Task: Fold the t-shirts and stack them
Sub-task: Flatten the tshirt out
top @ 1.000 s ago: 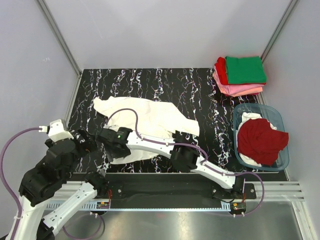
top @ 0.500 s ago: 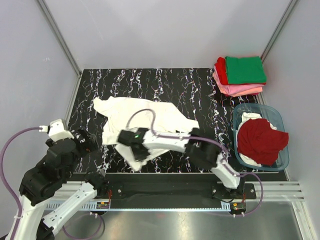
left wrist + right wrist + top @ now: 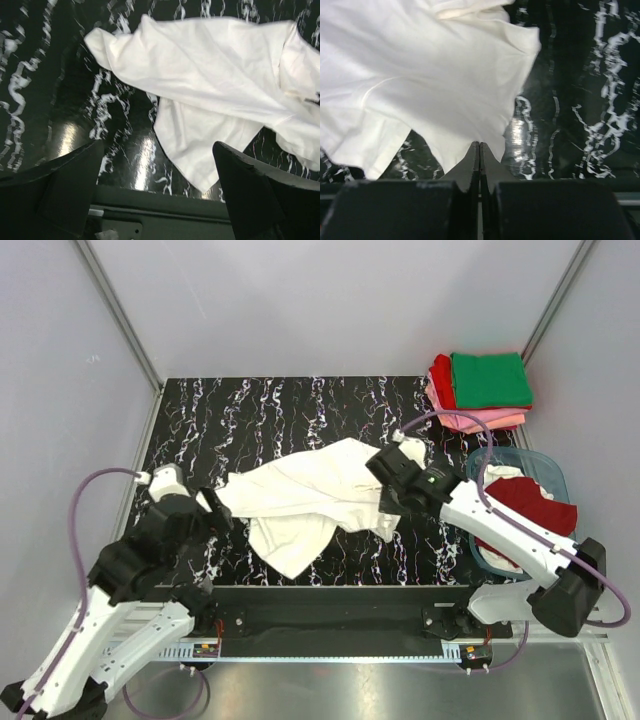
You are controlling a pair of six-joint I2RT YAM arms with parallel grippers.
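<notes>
My left gripper is to close on the near corner (image 3: 228, 510) (image 3: 109, 65) of the white t-shirt's loose end, opposite the edge that my right gripper is holding.
A plain white t-shirt (image 3: 300, 495) lies crumpled and stretched across the middle of the black marbled table. My right gripper (image 3: 386, 500) is shut on its right edge, and the cloth (image 3: 420, 75) bunches into the closed fingertips (image 3: 479, 143). My left gripper (image 3: 215, 512) stands open just off the shirt's left end, nothing between its fingers (image 3: 157, 145). The shirt (image 3: 215, 85) spreads ahead of it. Folded t-shirts are stacked at the back right: green (image 3: 490, 378) on top, red (image 3: 441, 380) and pink (image 3: 480, 420) beneath.
A translucent blue-grey tub (image 3: 470, 490) stands at the right edge, holding a dark red t-shirt (image 3: 525, 520) and a white one (image 3: 500, 475). The table's front edge and metal rail (image 3: 160, 215) lie close under the left gripper. Grey walls enclose the table.
The right gripper shut on the white shirt near the front left, then swung right, dragging the cloth with it. The left arm came in toward the shirt's left end.
</notes>
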